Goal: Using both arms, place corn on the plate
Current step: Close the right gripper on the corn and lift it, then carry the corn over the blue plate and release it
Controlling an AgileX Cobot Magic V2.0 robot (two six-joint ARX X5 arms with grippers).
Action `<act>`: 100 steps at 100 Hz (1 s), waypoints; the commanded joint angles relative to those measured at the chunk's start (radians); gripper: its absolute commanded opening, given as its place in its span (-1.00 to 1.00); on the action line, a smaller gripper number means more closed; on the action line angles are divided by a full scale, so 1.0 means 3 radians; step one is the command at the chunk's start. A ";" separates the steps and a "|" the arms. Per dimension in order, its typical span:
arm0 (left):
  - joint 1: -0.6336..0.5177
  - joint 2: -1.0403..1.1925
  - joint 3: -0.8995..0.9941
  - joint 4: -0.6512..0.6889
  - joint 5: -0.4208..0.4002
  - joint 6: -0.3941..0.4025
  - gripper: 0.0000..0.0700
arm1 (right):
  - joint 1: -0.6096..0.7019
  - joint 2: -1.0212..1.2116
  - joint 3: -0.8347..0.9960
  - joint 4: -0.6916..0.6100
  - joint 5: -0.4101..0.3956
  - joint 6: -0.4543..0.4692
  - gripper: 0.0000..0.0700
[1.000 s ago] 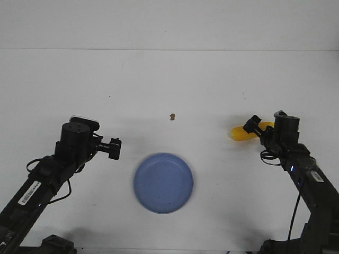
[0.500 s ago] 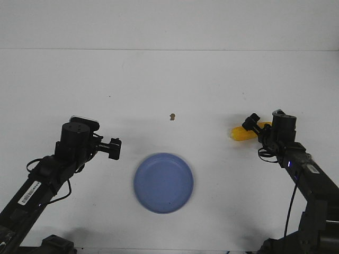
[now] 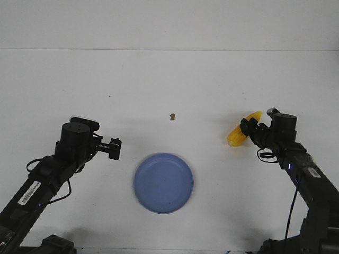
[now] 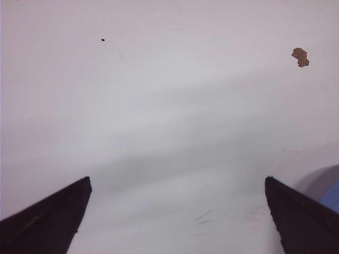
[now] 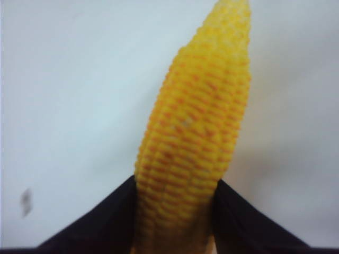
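Next, I release the yellow corn with my right gripper on the blue plate, just off its middle (image 3: 154, 174) toward my left gripper. The corn is still held above the white table.
The yellow corn (image 3: 241, 132) is held above the right of the white table, its thick end toward the middle. My right gripper (image 3: 251, 128) is shut on it; in the right wrist view both black fingers (image 5: 106, 222) press against the cob (image 5: 196, 132). The round blue plate (image 3: 163, 182) sits at the front centre, empty. My left gripper (image 3: 113, 148) hovers left of the plate, open and empty; its fingers (image 4: 50, 219) stand far apart over bare table. A sliver of the plate (image 4: 331, 197) shows beside the other finger.
A small brown speck (image 3: 172, 116) lies on the table behind the plate; it also shows in the left wrist view (image 4: 300, 56). The table's far edge (image 3: 169, 50) runs across the back.
My right gripper has closed in on the corn and the cob has turned, its tapered end now pointing up and back. The left arm has stayed put.
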 commanded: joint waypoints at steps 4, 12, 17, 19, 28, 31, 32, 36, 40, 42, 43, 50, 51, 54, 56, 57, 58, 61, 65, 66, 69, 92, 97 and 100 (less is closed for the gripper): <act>-0.0004 0.0028 0.0047 0.0006 0.0004 0.0005 1.00 | 0.0186 -0.0315 0.0052 -0.0090 -0.0177 -0.0285 -0.56; -0.0004 0.0028 0.0047 0.0008 0.0004 0.0005 1.00 | 0.0408 -0.0548 0.0052 -0.0350 -0.0184 -0.0479 -0.56; -0.0004 0.0028 0.0047 0.0009 0.0004 0.0005 1.00 | 0.0598 -0.0673 0.0052 -0.0567 -0.0186 -0.0617 -0.56; -0.0004 0.0028 0.0047 0.0009 0.0004 0.0005 1.00 | 0.0676 -0.0707 0.0052 -0.0651 -0.0183 -0.0659 -0.56; -0.0004 0.0028 0.0047 0.0008 0.0004 0.0005 1.00 | 0.1036 -0.0797 0.0051 -0.0950 -0.0135 -0.0813 -0.56; -0.0004 0.0028 0.0047 0.0009 0.0004 0.0005 1.00 | 0.1160 -0.0799 0.0051 -0.1021 -0.0102 -0.0844 -0.55; -0.0004 0.0028 0.0047 0.0009 0.0004 0.0005 1.00 | 0.1181 -0.0799 0.0051 -0.1031 -0.0094 -0.0849 -0.55; -0.0004 0.0028 0.0047 0.0010 0.0004 0.0004 1.00 | 0.1347 -0.0799 0.0050 -0.1106 -0.0034 -0.0886 -0.55; -0.0004 0.0028 0.0047 0.0011 0.0004 0.0005 1.00 | 0.1503 -0.0796 0.0050 -0.1158 0.0046 -0.0923 -0.55; -0.0004 0.0028 0.0047 0.0011 0.0004 0.0004 1.00 | 0.1578 -0.0790 0.0050 -0.1166 0.0088 -0.0931 -0.55; -0.0004 0.0028 0.0047 0.0011 0.0004 0.0005 1.00 | 0.1616 -0.0785 0.0050 -0.1166 0.0109 -0.0933 -0.55; -0.0004 0.0028 0.0047 0.0011 0.0004 0.0004 1.00 | 0.1872 -0.0757 0.0050 -0.1150 0.0248 -0.0928 -0.55; -0.0004 0.0028 0.0047 0.0011 0.0004 0.0004 1.00 | 0.1905 -0.0754 0.0050 -0.1147 0.0266 -0.0924 -0.55; -0.0004 0.0028 0.0047 0.0010 0.0004 0.0004 1.00 | 0.1999 -0.0753 0.0050 -0.1139 0.0314 -0.0921 -0.54; -0.0004 0.0028 0.0047 0.0010 0.0004 0.0004 1.00 | 0.2054 -0.0748 0.0050 -0.1132 0.0352 -0.0918 -0.54; -0.0004 0.0028 0.0047 0.0010 0.0004 0.0004 1.00 | 0.2079 -0.0745 0.0050 -0.1125 0.0369 -0.0913 -0.54; -0.0004 0.0028 0.0047 0.0010 0.0004 0.0004 1.00 | 0.2104 -0.0743 0.0050 -0.1122 0.0387 -0.0909 -0.54; -0.0004 0.0028 0.0047 0.0010 0.0004 0.0004 1.00 | 0.2171 -0.0726 0.0050 -0.1101 0.0437 -0.0896 -0.54; -0.0004 0.0028 0.0047 0.0011 0.0004 0.0004 1.00 | 0.2265 -0.0696 0.0050 -0.1086 0.0487 -0.0893 -0.54; -0.0004 0.0028 0.0047 0.0011 0.0004 0.0004 1.00 | 0.2285 -0.0688 0.0050 -0.1086 0.0497 -0.0893 -0.53; -0.0004 0.0028 0.0047 0.0011 0.0004 0.0004 1.00 | 0.2341 -0.0664 0.0050 -0.1086 0.0528 -0.0885 -0.52; -0.0004 0.0028 0.0047 0.0010 0.0004 0.0003 1.00 | 0.2555 -0.0404 0.0050 -0.1048 0.0539 -0.0809 -0.08; -0.0004 0.0028 0.0047 0.0010 0.0004 0.0003 1.00 | 0.2579 -0.0357 0.0050 -0.1040 0.0539 -0.0799 0.08; -0.0004 0.0028 0.0047 0.0009 0.0004 0.0003 1.00 | 0.2586 -0.0337 0.0050 -0.1035 0.0540 -0.0797 0.14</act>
